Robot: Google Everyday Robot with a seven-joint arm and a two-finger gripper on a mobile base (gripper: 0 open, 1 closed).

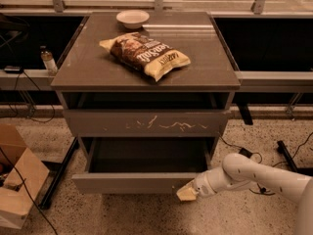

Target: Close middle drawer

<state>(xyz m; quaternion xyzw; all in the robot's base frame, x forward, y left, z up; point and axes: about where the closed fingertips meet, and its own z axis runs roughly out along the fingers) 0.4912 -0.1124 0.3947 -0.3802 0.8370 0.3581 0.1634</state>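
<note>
The gripper will release the middle drawer while it still sticks partly out of the grey cabinet, with that drawer's front below the scratched top drawer front (145,159).
The middle drawer (128,182) is pulled well out of the grey cabinet (88,75), showing its empty grey inside (146,155). Its plain flat front faces me, below the shut top drawer front with pale scratch marks (146,122). My gripper (186,193) is at the end of the white arm (254,174), which comes in from the lower right. The gripper sits at the right end of the middle drawer's front, at its lower edge, touching it or almost touching it. The lowest drawer front is hidden under the open drawer.
A brown chip bag (146,55) and a white bowl (132,18) lie on the cabinet top. A small bottle (48,60) stands on a ledge at the left. A cardboard box (17,180) sits on the floor at the lower left. Cables (239,151) run on the floor to the right.
</note>
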